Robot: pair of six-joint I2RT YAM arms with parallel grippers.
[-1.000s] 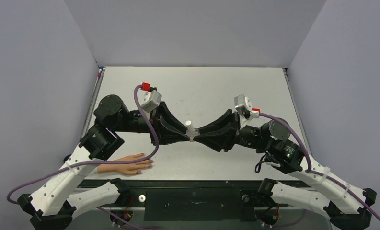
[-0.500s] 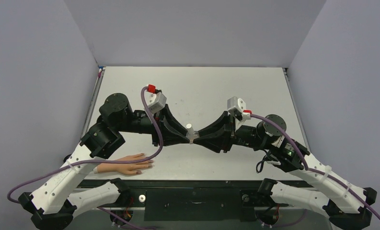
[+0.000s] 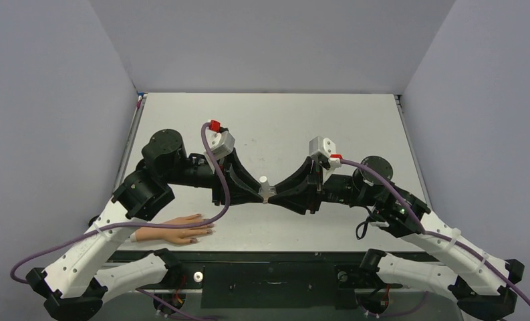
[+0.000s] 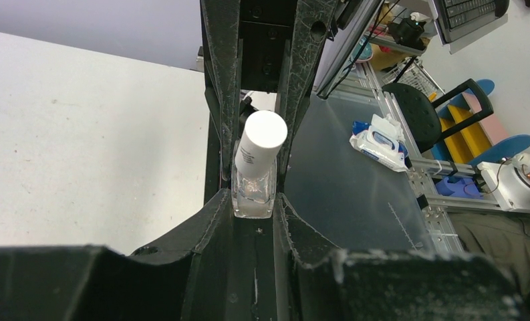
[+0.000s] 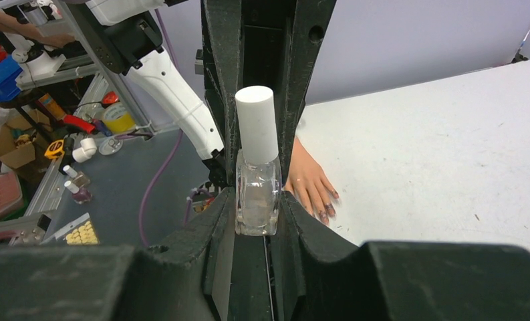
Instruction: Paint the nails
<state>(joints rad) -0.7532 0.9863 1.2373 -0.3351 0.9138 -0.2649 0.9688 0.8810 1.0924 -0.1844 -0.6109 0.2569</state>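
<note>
My two grippers are both pinching the glass body of the bottle, so my left gripper needs to open and take the white cap [image 3: 263,181] while my right gripper keeps the bottle steady.
A tiny clear bottle [image 3: 265,187] with a white cap is held upright in the air above the middle of the table. My left gripper [image 3: 260,194] and right gripper [image 3: 271,194] meet tip to tip there, both shut on its glass body. The left wrist view shows the bottle [image 4: 254,195] between my left gripper's [image 4: 254,204] tips. The right wrist view shows the bottle [image 5: 257,197] held by my right gripper [image 5: 257,214]. The peach fake hand [image 3: 178,229] lies flat at the table's front left. Its dark nails [image 3: 208,231] point right and also show in the right wrist view [image 5: 325,214].
The white table [image 3: 275,120] is walled by grey panels at the back and both sides. A dark bar [image 3: 269,257] runs along its front edge by the arm bases. A purple cable [image 3: 218,187] hangs from the left wrist above the fake hand.
Both wrists have drawn a little closer to the centre and tilted. The bottle stays between the two grippers at nearly the same spot. The fake hand has not moved.
</note>
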